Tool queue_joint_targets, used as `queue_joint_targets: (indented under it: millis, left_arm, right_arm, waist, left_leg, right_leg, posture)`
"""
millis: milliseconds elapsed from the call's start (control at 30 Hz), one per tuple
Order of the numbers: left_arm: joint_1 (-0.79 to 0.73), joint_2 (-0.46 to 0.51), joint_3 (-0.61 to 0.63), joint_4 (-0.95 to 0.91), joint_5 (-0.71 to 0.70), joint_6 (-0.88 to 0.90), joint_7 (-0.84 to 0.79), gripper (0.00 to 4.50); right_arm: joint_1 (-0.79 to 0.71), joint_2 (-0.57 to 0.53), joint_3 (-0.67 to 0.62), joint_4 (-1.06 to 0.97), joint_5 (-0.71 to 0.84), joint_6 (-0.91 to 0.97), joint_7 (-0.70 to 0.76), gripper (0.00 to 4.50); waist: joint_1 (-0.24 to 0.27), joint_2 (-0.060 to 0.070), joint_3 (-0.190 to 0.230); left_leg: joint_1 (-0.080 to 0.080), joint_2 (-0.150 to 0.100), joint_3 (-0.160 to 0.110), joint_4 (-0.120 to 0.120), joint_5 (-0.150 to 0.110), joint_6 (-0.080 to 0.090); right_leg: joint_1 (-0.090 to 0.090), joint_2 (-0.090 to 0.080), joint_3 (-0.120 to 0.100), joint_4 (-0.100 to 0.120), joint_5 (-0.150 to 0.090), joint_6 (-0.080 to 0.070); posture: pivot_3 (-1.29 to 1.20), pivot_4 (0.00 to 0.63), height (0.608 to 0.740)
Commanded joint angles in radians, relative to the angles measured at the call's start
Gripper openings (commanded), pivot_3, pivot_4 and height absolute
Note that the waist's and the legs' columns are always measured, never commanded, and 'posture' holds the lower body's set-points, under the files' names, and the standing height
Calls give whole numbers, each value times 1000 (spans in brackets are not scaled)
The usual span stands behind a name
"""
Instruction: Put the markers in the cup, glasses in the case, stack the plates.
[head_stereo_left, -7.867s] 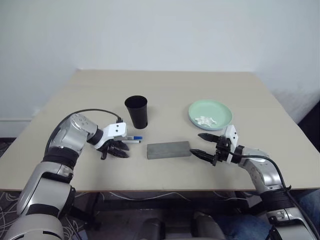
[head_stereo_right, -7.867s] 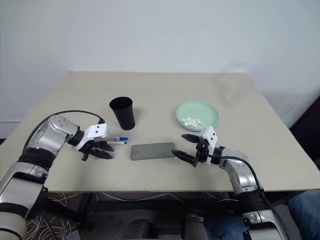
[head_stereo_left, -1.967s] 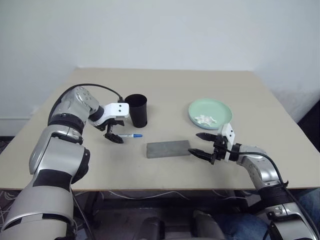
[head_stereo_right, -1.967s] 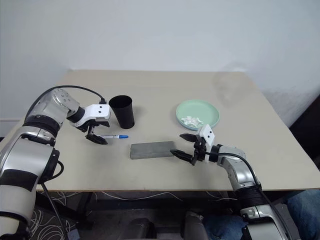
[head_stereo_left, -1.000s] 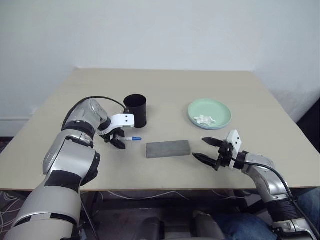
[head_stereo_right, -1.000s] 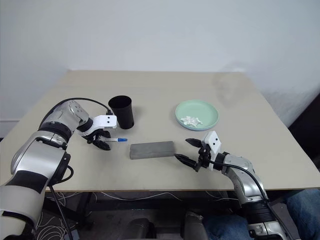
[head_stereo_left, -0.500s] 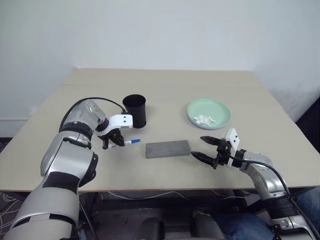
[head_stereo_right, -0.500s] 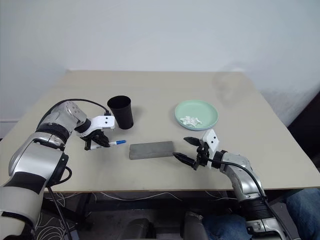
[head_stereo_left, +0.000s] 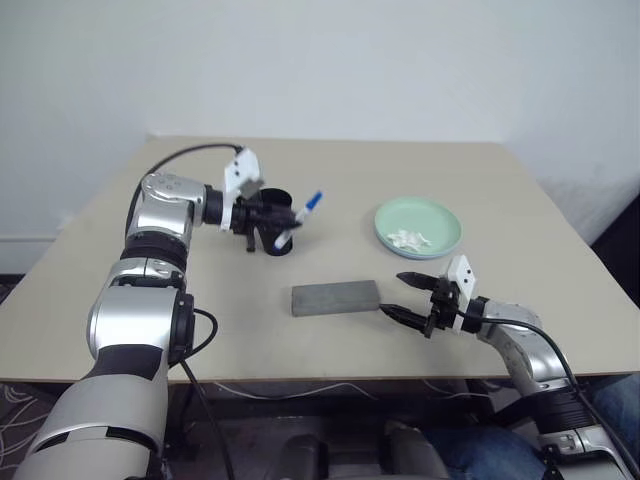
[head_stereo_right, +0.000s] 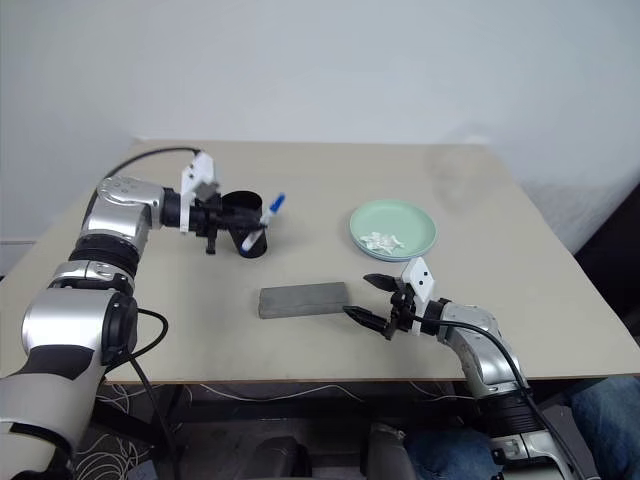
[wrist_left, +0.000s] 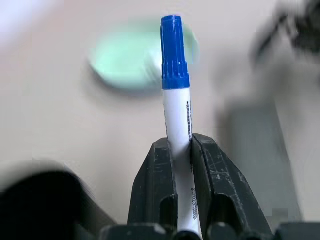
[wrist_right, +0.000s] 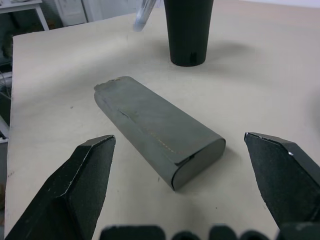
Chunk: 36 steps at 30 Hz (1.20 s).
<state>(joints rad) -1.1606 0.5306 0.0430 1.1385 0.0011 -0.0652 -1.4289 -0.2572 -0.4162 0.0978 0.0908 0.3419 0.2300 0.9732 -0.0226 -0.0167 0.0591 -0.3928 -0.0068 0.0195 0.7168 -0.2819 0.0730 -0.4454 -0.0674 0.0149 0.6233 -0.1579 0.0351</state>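
The white marker, now held tilted off the table, will be released by my left gripper inside the black cup (head_stereo_left: 284, 211) (wrist_left: 50, 197), with its blue cap up, on the side of the cup nearer the green plate.
My left gripper (head_stereo_left: 276, 223) is shut on a white marker (head_stereo_left: 298, 222) and holds it off the table, blue cap tilted up and to the right. In the head views it overlaps the right side of the black cup (head_stereo_right: 238, 214). The wrist view shows the marker (wrist_left: 175, 85) clamped between both fingers. The grey case (head_stereo_left: 336, 297) lies closed at the table's middle front. My right gripper (head_stereo_left: 393, 295) stands open just right of the case (wrist_right: 156, 126), near the table top. A mint green plate (head_stereo_left: 438, 222) sits at the right. The glasses are out of view.
Small white crumpled scraps (head_stereo_left: 408, 239) lie on the green plate. The beige table (head_stereo_left: 350, 175) ends at a white wall behind. A black cable arcs over my left arm (head_stereo_left: 190, 152).
My left gripper shut on the marker lying on the table, then raised it and swung it right to the cup. The right arm has stayed put.
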Motion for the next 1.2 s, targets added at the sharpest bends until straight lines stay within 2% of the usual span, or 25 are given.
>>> queue_joint_targets:
  millis: [33,167,300,500,767,1133,1200]
  left_arm:
    - [-18,-5,80,-69,-86,9,105,69]
    - [-22,-23,148,-67,-134,-39,279,69]
    - [-29,-38,156,-18,-102,-150,482,69]
    - [-42,-50,162,73,-95,-226,645,69]
    - [-20,-91,155,140,-83,-234,748,69]
    - [25,-126,150,159,-63,-222,789,69]
    - [29,-130,151,159,-60,-219,791,791]
  right_arm:
    - [-36,-8,-15,-7,9,-9,15,4497]
    - [-54,-5,-12,12,4,-16,23,4497]
    - [-78,4,-13,15,7,-21,24,4497]
    - [-101,7,-17,7,8,-36,24,4497]
    - [-154,11,-45,-24,24,-47,1,4497]
    - [-179,-5,-58,-52,30,-39,-3,4497]
    - [-180,-5,-57,-49,29,-41,-2,4497]
  waist:
    - [0,0,0]
    - [1,0,0]
    - [3,0,0]
    - [3,0,0]
    - [3,0,0]
    - [3,-1,0]
    - [3,-1,0]
  left_leg:
    - [0,0,0,0,0,0]
    - [1,0,0,1,0,0]
    - [1,-1,0,1,0,0]
    - [1,-1,0,1,0,0]
    - [0,-2,0,1,0,0]
    - [0,-1,0,1,0,-1]
    - [0,-1,0,1,0,-1]
  right_leg:
    - [0,0,0,0,0,0]
    - [1,0,0,0,0,0]
    - [2,0,0,0,1,0]
    - [1,-1,0,0,1,1]
    - [2,-1,0,-1,2,1]
    - [1,-1,0,-1,2,1]
    - [1,-1,0,-1,2,0]
  posture:
    - [0,0,721]
    - [0,0,721]
    - [0,0,721]
    - [0,0,721]
    - [0,0,721]
    - [0,0,721]
    - [0,0,721]
